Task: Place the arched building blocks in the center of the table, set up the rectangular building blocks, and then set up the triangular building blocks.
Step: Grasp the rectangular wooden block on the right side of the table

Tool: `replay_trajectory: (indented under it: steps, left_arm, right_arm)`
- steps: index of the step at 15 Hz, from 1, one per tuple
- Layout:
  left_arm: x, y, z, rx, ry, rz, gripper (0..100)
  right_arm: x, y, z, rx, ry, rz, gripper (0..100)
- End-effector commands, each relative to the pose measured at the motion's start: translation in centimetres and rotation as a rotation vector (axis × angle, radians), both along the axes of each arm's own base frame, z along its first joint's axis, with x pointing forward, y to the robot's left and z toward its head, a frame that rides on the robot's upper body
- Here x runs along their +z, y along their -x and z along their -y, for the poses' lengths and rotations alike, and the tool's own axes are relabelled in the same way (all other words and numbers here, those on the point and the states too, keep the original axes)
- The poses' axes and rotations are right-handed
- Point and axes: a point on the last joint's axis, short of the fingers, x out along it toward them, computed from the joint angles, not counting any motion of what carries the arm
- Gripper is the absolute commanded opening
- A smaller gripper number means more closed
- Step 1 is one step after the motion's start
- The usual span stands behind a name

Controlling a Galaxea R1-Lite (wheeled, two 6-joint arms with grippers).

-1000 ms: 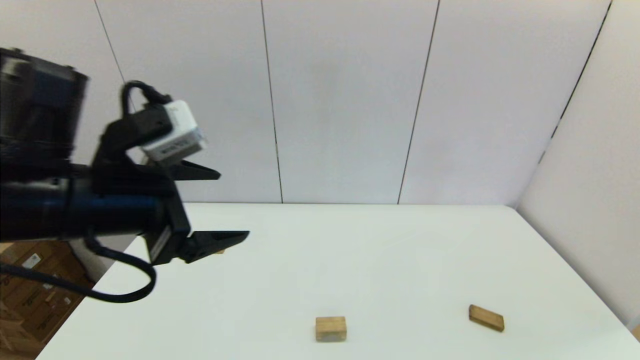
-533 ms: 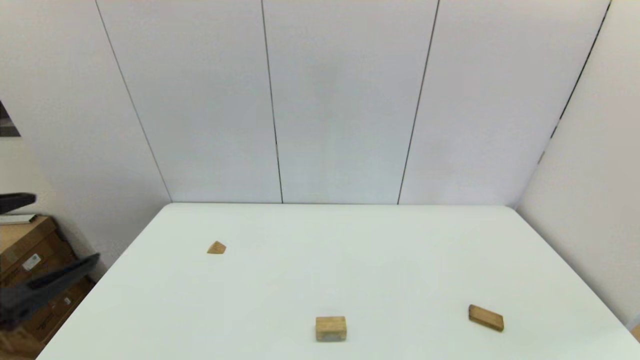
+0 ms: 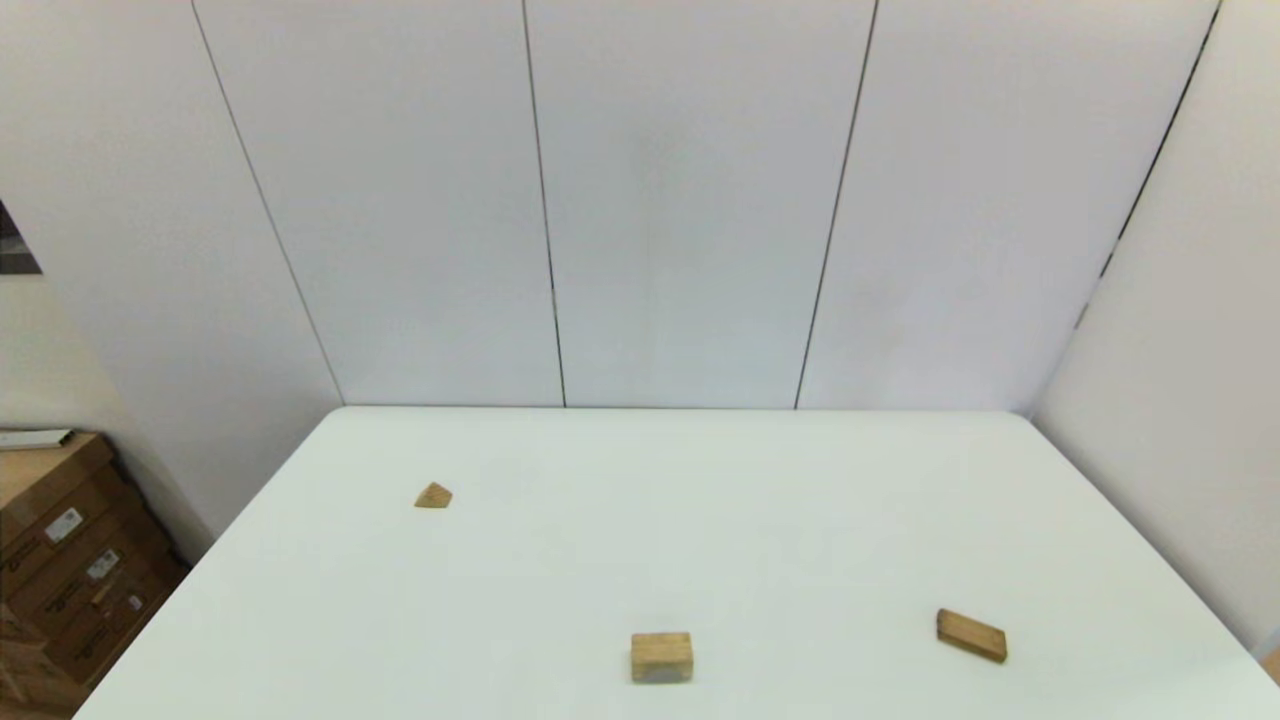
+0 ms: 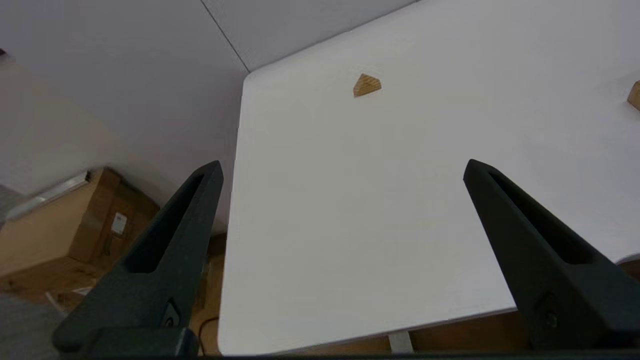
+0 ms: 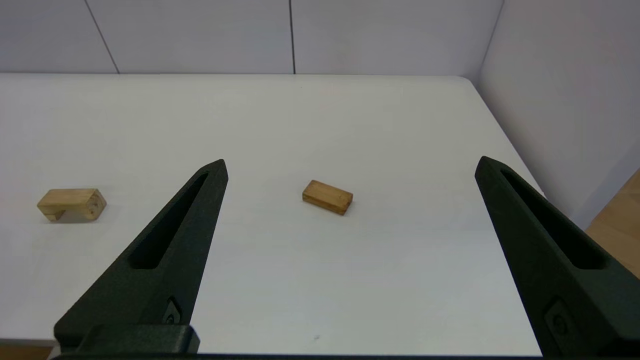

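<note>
The fingers of my right gripper will close on the middle of the flat rectangular block [image 3: 972, 635] [image 5: 327, 197], against the long sides of that block.
The arched block [image 3: 661, 657], chunky and light tan, stands near the front middle of the white table [image 3: 700, 520]; the right wrist view shows it [image 5: 71, 204] with its cut-out facing down. The flat rectangular block [image 3: 971, 636] lies at the front right, and in the right wrist view it [image 5: 327, 197] sits between the fingers' line, farther off. At the left of the table rests the small triangular block [image 3: 433, 496], also in the left wrist view [image 4: 367, 85]. My left gripper [image 4: 342, 167] is open, held back over the table's near left corner. My right gripper [image 5: 350, 165] is open and empty, back by the front edge. Neither gripper shows in the head view.
Cardboard boxes [image 3: 60, 560] stand on the floor left of the table, also seen in the left wrist view [image 4: 65, 225]. White wall panels close the back and right sides. The table's right edge [image 5: 505, 140] runs close to the side wall.
The left arm, which filled the left of the head view a second ago, has pulled back to the left and out of that view. The blocks have not moved.
</note>
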Motion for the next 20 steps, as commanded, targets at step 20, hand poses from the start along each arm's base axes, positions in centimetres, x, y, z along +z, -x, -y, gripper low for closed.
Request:
replay_trajectory:
  steps: [20]
  left_arm:
    - [-5.3, 1.0, -0.1, 0.06, 0.287, 0.16, 100]
  right_arm:
    - [4.6, -1.0, 0.2, -0.07, -0.002, -0.164, 100]
